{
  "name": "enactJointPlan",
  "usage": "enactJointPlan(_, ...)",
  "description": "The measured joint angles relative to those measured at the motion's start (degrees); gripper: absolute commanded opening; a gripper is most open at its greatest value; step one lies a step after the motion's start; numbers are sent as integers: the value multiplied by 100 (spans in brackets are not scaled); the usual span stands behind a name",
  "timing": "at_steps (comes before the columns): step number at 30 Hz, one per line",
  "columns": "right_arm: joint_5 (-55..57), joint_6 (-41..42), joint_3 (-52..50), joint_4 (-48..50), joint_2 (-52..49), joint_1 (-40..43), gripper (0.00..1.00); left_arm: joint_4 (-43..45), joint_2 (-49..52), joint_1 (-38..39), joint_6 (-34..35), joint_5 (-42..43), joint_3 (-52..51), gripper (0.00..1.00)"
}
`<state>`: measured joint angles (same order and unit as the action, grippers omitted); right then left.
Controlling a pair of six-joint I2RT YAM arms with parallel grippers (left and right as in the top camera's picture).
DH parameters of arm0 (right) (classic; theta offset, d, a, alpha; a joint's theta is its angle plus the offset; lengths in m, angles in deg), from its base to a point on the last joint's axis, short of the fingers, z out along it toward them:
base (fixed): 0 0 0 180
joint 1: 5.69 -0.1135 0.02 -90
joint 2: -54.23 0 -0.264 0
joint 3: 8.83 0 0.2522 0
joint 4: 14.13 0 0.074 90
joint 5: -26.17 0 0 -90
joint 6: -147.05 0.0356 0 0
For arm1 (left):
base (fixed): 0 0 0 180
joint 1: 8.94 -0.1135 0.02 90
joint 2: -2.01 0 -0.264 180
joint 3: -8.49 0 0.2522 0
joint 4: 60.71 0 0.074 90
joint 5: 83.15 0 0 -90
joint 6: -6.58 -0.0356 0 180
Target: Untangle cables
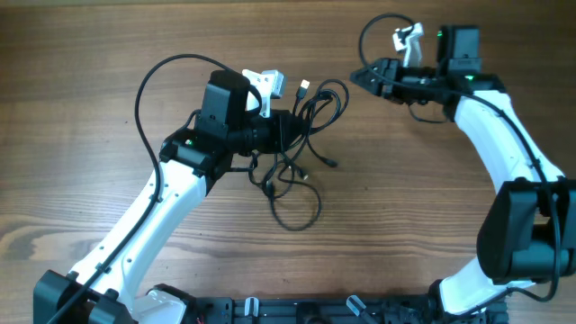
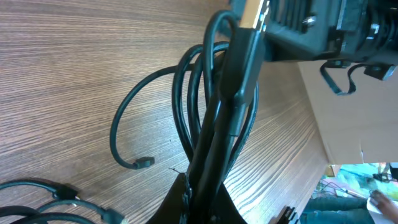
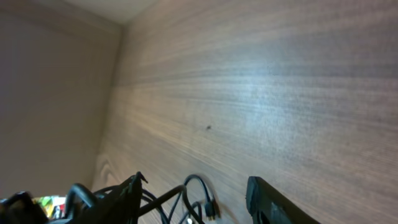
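My left gripper is holding several strands of cable together while their loops hang loose, so next my right gripper grabs the loops (image 1: 334, 101) before my left gripper pulls away.
The cables (image 1: 312, 106) are thin black cords in a tangled bundle at the table's middle, with a loose loop (image 1: 297, 214) trailing toward the front and a silver plug (image 1: 303, 88) at the back. My left gripper (image 1: 292, 130) is in the bundle and shut on several strands. In the left wrist view the cords (image 2: 186, 93) run up from between its fingers (image 2: 205, 182), and a free plug end (image 2: 144, 163) lies on the wood. My right gripper (image 1: 362, 76) is open and empty, to the right of the bundle. In the right wrist view the cables (image 3: 200, 190) lie beyond its spread fingers (image 3: 194, 182).
The left arm's own thick wire (image 1: 153, 81) arcs over the wood table (image 1: 90, 135), and the right arm's wire (image 1: 378, 27) loops at the back. A beige panel (image 2: 354, 124) lies past the table edge. A plain wall (image 3: 50, 93) borders the table.
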<state>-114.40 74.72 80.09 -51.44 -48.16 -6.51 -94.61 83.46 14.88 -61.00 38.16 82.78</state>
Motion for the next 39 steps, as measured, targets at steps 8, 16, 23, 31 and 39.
enactJointPlan(8, -1113, -1392, 31, -831, 212, -382, 48, 59, -2, 0, 44, -323, 0, 4)
enactJointPlan(16, 1025, -118, 33, -688, 236, -1193, 4, 85, -2, -20, 149, -446, -2, 4)
enactJointPlan(23, 1502, 726, 63, -573, 404, -1239, 4, 1423, 96, -118, -286, 922, -66, 4)
enactJointPlan(31, 1110, 778, 304, -1145, 354, -1239, 4, 1840, 155, -1158, 442, 2081, -155, 4)
enactJointPlan(39, 616, -367, 256, -1659, 157, -1084, 33, 463, 138, -1543, 1250, 1167, -142, 4)
